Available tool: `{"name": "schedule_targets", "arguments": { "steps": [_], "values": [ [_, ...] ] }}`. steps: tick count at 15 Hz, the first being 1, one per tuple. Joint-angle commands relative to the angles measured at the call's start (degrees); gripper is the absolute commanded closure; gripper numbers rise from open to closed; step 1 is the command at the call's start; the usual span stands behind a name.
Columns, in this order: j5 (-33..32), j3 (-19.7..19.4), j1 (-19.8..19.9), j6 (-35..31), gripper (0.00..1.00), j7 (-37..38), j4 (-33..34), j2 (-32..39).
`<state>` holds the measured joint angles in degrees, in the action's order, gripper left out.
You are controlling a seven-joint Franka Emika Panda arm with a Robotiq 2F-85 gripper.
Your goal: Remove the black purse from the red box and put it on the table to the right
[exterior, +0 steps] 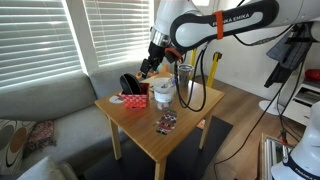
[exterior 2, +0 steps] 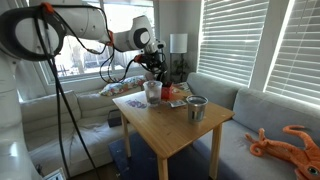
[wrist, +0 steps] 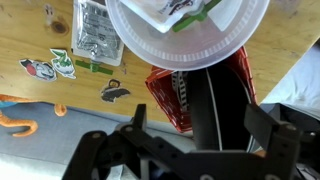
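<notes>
Next, my gripper grabs the top of the black purse point(exterior: 129, 77) point(wrist: 206, 122), where it sticks up out of the red box.
The red box point(exterior: 133, 100) stands on the table point(exterior: 190, 128) at its far left corner, and the black purse point(exterior: 129, 84) sits in it with its rounded body standing up. My gripper point(exterior: 150, 68) hangs just above and beside the purse. In the wrist view the purse point(wrist: 225, 100) fills the gap between the spread fingers of the gripper point(wrist: 200, 118), over the red box point(wrist: 165, 92). The fingers are wide apart and not pressed on it. In an exterior view the gripper point(exterior 2: 155, 66) is above the red box point(exterior 2: 174, 94).
A white bowl-like container point(exterior: 163, 93) stands right next to the red box, seen also in the wrist view point(wrist: 190, 35). A metal cup point(exterior: 184, 76) stands behind it. A flat packet point(exterior: 166, 123) and stickers point(wrist: 50, 66) lie on the table. A grey sofa point(exterior: 45, 105) flanks the table.
</notes>
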<state>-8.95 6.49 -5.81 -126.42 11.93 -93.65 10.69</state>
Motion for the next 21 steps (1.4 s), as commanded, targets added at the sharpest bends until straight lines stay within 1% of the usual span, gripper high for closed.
{"name": "schedule_targets", "arguments": {
  "steps": [1,18,21],
  "values": [
    [0.2,-0.9,-0.9,0.4,0.0,0.0,0.6,0.2],
    [0.2,-0.9,-0.9,1.0,0.0,0.3,1.1,0.2],
    [1.1,-0.8,-1.3,0.0,0.0,2.3,3.4,2.6]
  ]
}}
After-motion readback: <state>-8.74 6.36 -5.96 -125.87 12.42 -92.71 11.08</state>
